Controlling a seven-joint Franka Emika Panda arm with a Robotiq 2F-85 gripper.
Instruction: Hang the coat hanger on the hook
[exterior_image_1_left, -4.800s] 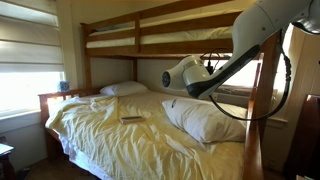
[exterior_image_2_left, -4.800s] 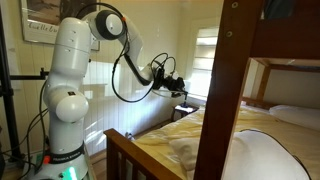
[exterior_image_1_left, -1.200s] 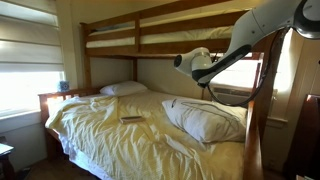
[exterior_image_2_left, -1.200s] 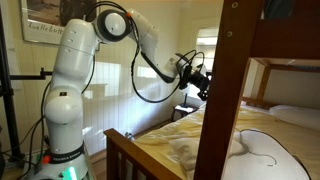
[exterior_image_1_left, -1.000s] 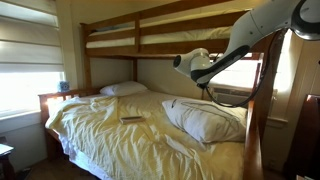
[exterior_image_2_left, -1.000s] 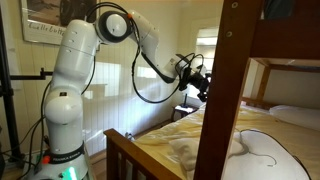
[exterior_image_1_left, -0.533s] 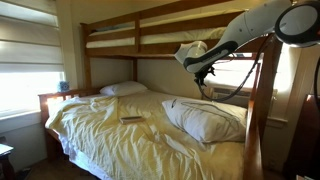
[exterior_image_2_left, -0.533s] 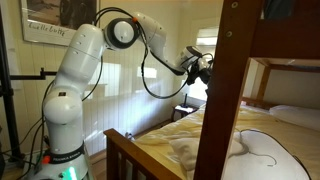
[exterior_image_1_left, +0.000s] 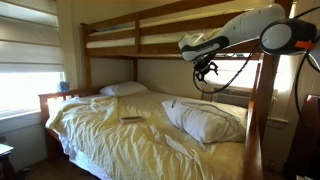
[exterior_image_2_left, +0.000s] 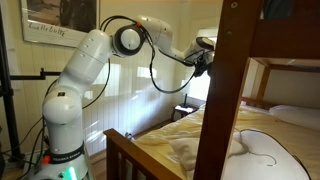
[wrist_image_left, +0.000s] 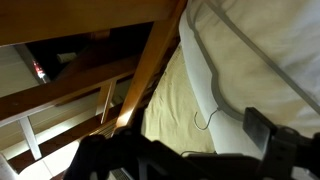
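Observation:
The coat hanger on the big white pillow is next for my gripper, which should close on its curved side (exterior_image_1_left: 197, 104) (wrist_image_left: 203, 45), near the notch.
The coat hanger (wrist_image_left: 205, 70) is a thin pale frame lying flat on the big white pillow (exterior_image_1_left: 205, 120), with its small wire hook (wrist_image_left: 205, 120) sticking out past the pillow's edge, over the yellow sheet. In an exterior view its outline (exterior_image_2_left: 250, 135) shows faintly on the pillow. My gripper (wrist_image_left: 180, 140) hangs high above it, open and empty, with dark fingers (wrist_image_left: 265, 130) at the picture's bottom edge. In both exterior views the gripper (exterior_image_1_left: 207, 68) (exterior_image_2_left: 203, 58) is up beside the upper bunk's rail. The hook for hanging is visible in the wrist view.
A wooden bunk bed fills the room, with an upper bunk (exterior_image_1_left: 150, 35) and a thick corner post (exterior_image_1_left: 262, 110) (exterior_image_2_left: 225, 90) close to the arm. A small pale flat object (exterior_image_1_left: 131, 119) lies on the rumpled yellow sheet. A second pillow (exterior_image_1_left: 123, 89) sits by the headboard.
The arm has moved, carrying the gripper mostly sideways and a little upward. The jaws have opened and the hanger has not moved.

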